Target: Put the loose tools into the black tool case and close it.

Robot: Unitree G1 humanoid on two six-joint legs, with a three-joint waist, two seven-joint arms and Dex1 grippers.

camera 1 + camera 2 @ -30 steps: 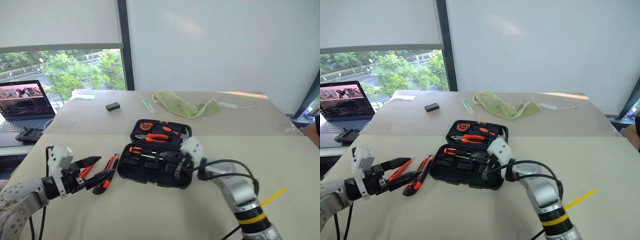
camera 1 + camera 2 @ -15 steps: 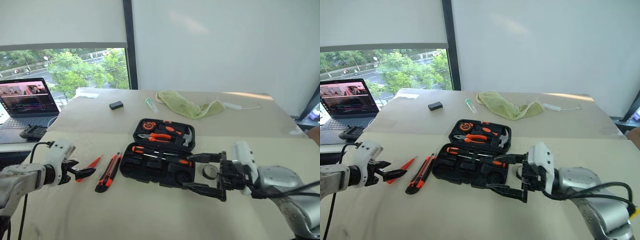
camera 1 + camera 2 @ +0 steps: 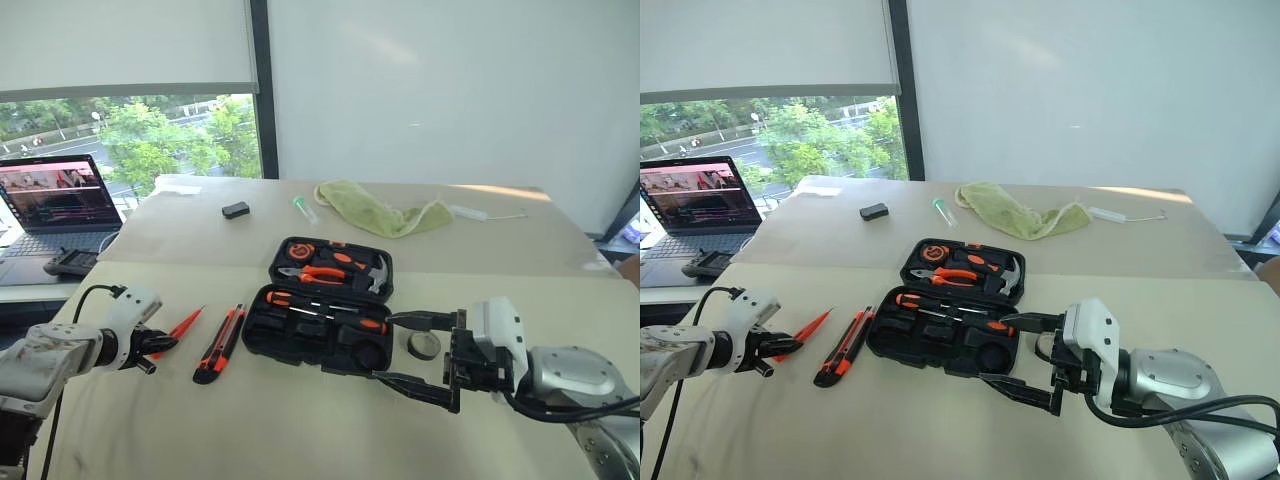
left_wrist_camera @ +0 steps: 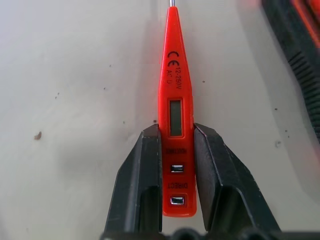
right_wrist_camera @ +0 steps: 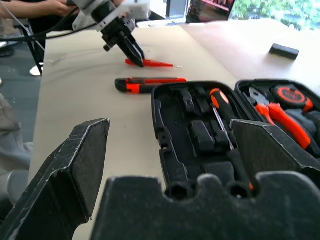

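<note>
Next, my left gripper releases the slim red screwdriver in the case's near half (image 3: 293,314), next to the metal shafts of the black-and-orange screwdrivers.
The black tool case (image 3: 262,322) lies open in the middle of the table. Two black-and-orange screwdrivers (image 3: 318,304) sit in its near half, and pliers and a hammer sit in the lid. Left of it lies the utility knife (image 3: 219,344). Further left is the slim red voltage tester (image 4: 174,85), flat on the table. My left gripper (image 4: 176,129) is shut on its handle. The small tape roll (image 3: 423,345) rests on the table just right of the case. My right gripper (image 3: 384,349) hovers open at the case's right end, in front of the roll, holding nothing.
An open laptop (image 3: 60,200) and a controller (image 3: 65,263) sit on a side desk at the left. At the back of the table lie a small black box (image 3: 236,210), a green cloth (image 3: 375,210) and a white cable (image 3: 485,213). A person's hands (image 5: 45,7) show beyond the left arm.
My left gripper has lowered and shut on the red voltage tester. My right gripper drew back from inside the case and opened wide, and the tape roll now shows. The camera shifted.
</note>
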